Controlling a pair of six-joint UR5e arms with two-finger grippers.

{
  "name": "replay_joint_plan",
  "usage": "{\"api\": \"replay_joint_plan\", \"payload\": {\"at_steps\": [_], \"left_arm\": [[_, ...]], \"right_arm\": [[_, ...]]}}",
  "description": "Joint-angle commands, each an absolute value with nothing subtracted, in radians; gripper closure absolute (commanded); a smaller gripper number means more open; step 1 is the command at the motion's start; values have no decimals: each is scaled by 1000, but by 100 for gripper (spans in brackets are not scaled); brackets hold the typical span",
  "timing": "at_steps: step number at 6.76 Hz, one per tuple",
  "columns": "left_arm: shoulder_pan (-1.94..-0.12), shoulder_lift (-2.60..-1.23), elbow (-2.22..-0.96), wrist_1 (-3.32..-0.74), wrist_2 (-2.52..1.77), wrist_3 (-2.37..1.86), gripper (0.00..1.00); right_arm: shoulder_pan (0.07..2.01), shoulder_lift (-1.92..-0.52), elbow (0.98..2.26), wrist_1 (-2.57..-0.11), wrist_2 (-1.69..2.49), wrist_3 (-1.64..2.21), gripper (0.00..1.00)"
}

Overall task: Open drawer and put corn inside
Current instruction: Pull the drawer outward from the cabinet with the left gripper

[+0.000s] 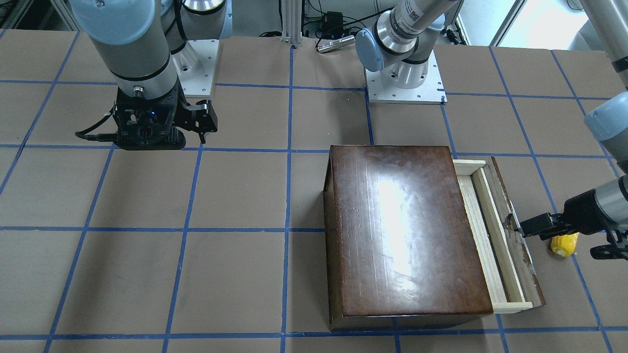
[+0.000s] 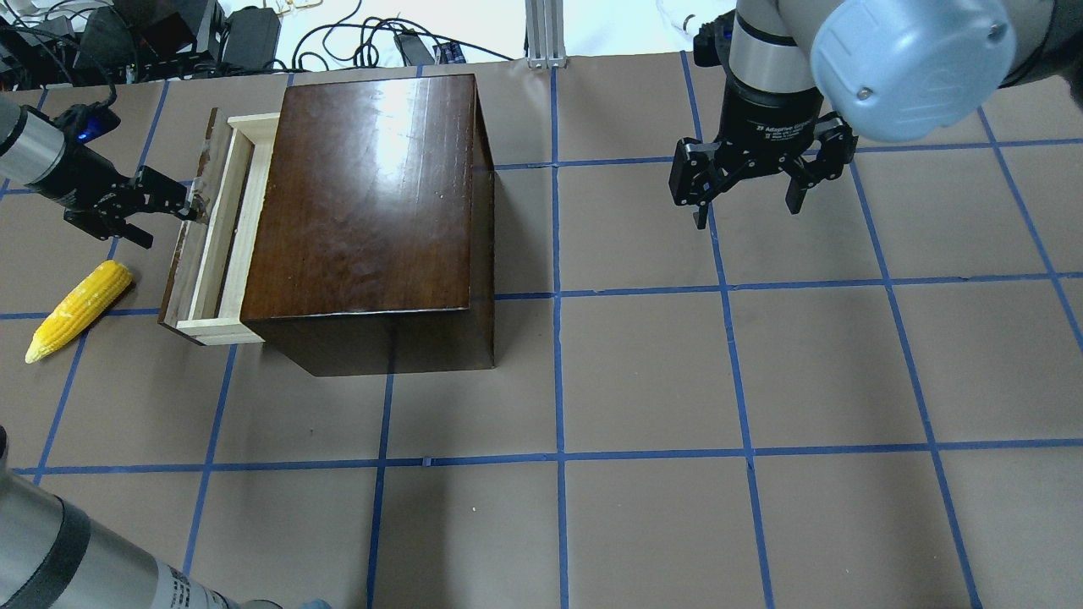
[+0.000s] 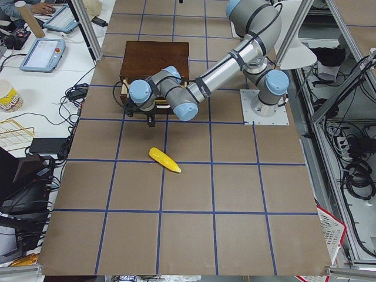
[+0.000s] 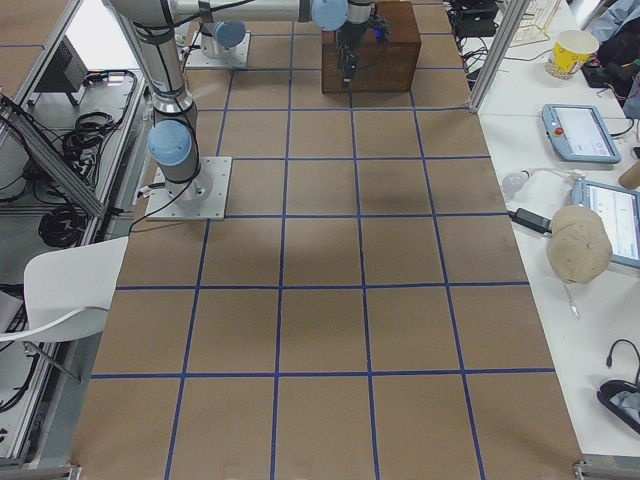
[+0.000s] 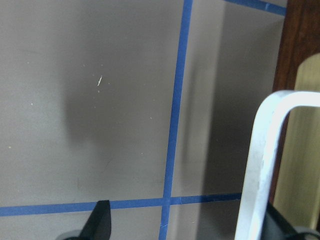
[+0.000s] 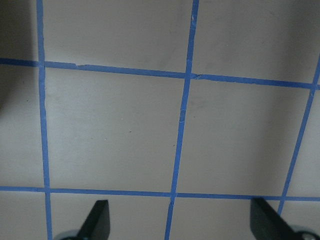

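The fingers of my left gripper should move next to the body of the yellow corn (image 1: 568,237), beside the drawer's chipped front panel, and then close on it there.
The dark-brown box (image 2: 372,186) has its drawer (image 2: 222,241) pulled partly out toward the robot's left, showing the pale wood tray. My left gripper (image 2: 169,222) is open at the drawer's chipped front panel. The silver handle (image 5: 260,150) stands between its fingers, close to the right finger in the left wrist view. The yellow corn (image 2: 80,309) lies on the table beside the drawer front, just outside the left gripper; it also shows in the front-facing view (image 1: 564,243). My right gripper (image 2: 744,207) is open and empty, hovering far from the box.
The brown table (image 2: 643,372) has a blue tape grid. The arm bases (image 1: 405,83) stand at the robot's side. Cables and gear lie beyond the far edge behind the box (image 2: 169,34).
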State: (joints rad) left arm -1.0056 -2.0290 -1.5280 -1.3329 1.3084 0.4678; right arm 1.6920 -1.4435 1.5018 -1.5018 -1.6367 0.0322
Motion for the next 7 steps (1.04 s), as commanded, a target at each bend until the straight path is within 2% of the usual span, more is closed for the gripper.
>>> {"api": "replay_joint_plan", "payload": {"at_steps": [1,7], "left_arm": [[-1002,-2029,-1528,-1331,1310,468,0],[-974,-2026,-1502,-1336,1312,465,0]], "right_arm": [[1692,-1443,1502,-1502,-1637,32,0],[1692,-1443,1502,-1502,-1638,31,0]]}}
